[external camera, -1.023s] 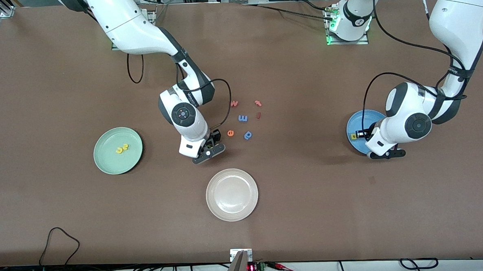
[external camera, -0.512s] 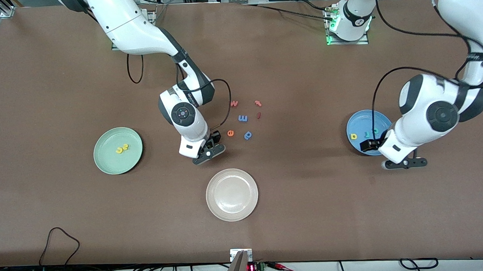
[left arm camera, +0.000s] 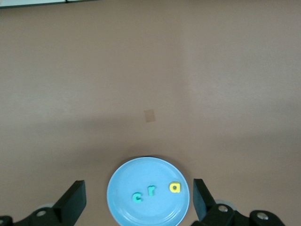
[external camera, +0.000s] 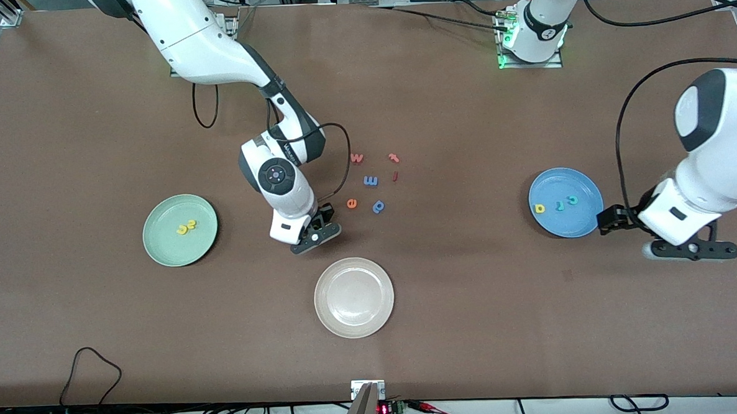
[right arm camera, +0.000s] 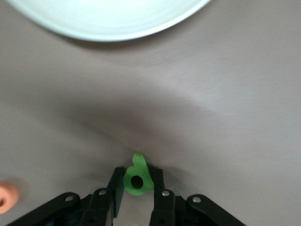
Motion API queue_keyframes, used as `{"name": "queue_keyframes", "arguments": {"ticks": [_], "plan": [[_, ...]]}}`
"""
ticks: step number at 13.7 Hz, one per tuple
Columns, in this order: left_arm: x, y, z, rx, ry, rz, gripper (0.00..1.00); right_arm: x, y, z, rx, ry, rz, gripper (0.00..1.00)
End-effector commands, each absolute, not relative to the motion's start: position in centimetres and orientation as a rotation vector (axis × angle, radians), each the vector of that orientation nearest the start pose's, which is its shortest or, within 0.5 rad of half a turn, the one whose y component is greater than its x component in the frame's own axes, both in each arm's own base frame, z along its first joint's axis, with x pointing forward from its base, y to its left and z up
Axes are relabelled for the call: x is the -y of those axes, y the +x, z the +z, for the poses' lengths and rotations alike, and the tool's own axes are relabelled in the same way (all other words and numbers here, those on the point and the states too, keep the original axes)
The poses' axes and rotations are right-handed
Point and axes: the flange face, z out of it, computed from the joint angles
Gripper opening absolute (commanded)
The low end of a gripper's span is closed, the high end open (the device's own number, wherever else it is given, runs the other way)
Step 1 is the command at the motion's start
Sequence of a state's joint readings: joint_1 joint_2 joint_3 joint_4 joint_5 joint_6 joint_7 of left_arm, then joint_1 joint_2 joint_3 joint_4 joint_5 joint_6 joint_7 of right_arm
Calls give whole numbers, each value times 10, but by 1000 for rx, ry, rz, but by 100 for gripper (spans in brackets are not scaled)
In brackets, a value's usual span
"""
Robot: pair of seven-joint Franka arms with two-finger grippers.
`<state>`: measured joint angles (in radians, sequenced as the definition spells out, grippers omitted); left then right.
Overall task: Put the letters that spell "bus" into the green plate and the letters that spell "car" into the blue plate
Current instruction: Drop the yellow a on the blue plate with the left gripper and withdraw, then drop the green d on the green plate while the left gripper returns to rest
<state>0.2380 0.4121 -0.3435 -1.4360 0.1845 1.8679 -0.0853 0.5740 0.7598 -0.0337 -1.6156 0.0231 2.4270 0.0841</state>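
The green b will come to rest on the green plate [external camera: 181,215], just behind the yellow u and s, as soon as my right gripper releases it.
The green plate [external camera: 165,247] holds the yellow u and s [external camera: 186,227]. My right gripper [external camera: 312,234] [right arm camera: 137,182] is shut on the green b [right arm camera: 138,165], low over the table between the scattered letters and the cream plate. The blue plate [external camera: 577,219] [left arm camera: 141,172] holds the teal c [left arm camera: 138,197], teal r [left arm camera: 152,190] and yellow a [left arm camera: 175,188]. My left gripper [external camera: 687,250] [left arm camera: 136,202] hangs open and empty, high over the table beside the blue plate, toward the left arm's end.
A cream-white plate [external camera: 355,323] [right arm camera: 108,26] lies nearer the front camera than the right gripper. Loose letters lie mid-table: red w [external camera: 357,158], small red r-like letter [external camera: 394,157], red i [external camera: 394,176], blue m [external camera: 371,181], orange o [external camera: 352,203], blue p [external camera: 378,206].
The left gripper opened, left the teal letters in the blue plate, then rose and swung off toward the left arm's end. The right gripper closed on the green b.
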Motion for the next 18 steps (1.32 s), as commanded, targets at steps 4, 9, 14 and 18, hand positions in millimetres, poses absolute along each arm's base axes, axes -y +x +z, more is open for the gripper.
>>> {"name": "queue_keyframes", "arguments": {"ticks": [4,9,14,18], "plan": [[-11,661,567,114,-3145,-223,100,-219,615,262,631,-3105,121,0],[-1,615,576,94,-3168,-22,100,-96,592,247,504,-3169,284,0],[-1,590,561,88,-3169,-26,100,-40,598,250,466,-3162,288,99],[-6,592,564,102,-3167,-32,100,-43,627,354,439,-3163,233,100]]}}
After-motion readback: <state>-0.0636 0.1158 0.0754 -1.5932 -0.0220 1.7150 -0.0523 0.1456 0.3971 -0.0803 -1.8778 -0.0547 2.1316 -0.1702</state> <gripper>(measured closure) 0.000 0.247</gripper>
